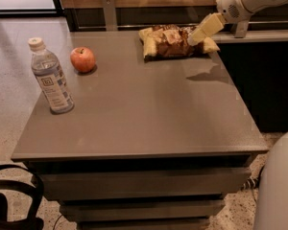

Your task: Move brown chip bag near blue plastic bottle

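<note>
The robot's gripper needs to next move to the dark brown middle (175, 42) of the brown chip bag and close there.
The brown chip bag (169, 42) lies flat at the far right of the grey table (134, 109), pale yellow with a dark brown middle. The blue plastic bottle (50, 76) stands upright near the table's left edge, white cap on top. My gripper (198, 34) comes in from the upper right on a white arm; its pale fingers (205, 28) hang just over the right part of the bag.
A red apple (82, 59) sits on the table behind and to the right of the bottle. A dark counter (259, 56) borders the table's right side. A black cable lies on the floor at the lower right, and a curved black object is at the lower left.
</note>
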Controlling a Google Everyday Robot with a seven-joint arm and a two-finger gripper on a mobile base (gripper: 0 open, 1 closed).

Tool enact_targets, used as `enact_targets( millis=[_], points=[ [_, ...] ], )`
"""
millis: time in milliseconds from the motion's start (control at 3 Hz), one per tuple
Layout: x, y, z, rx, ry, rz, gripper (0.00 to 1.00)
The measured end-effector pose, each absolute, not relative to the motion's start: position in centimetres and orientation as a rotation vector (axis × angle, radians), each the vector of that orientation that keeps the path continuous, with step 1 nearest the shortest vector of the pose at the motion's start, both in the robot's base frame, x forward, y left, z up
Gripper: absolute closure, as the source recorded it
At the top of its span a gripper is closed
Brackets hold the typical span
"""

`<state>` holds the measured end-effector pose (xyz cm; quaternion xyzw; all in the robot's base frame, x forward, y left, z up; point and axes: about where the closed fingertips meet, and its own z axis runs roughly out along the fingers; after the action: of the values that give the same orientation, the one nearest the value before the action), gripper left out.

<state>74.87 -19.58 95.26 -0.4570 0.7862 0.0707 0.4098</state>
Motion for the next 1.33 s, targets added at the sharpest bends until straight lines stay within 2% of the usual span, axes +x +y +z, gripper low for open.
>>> enact_targets(
  millis=[667, 1333],
  points=[
    [81.2, -13.2, 91.0, -1.172, 1.997, 0.262, 0.0],
    [84.6, -10.9, 84.5, -1.144, 2.123, 0.293, 0.0]
  ],
)
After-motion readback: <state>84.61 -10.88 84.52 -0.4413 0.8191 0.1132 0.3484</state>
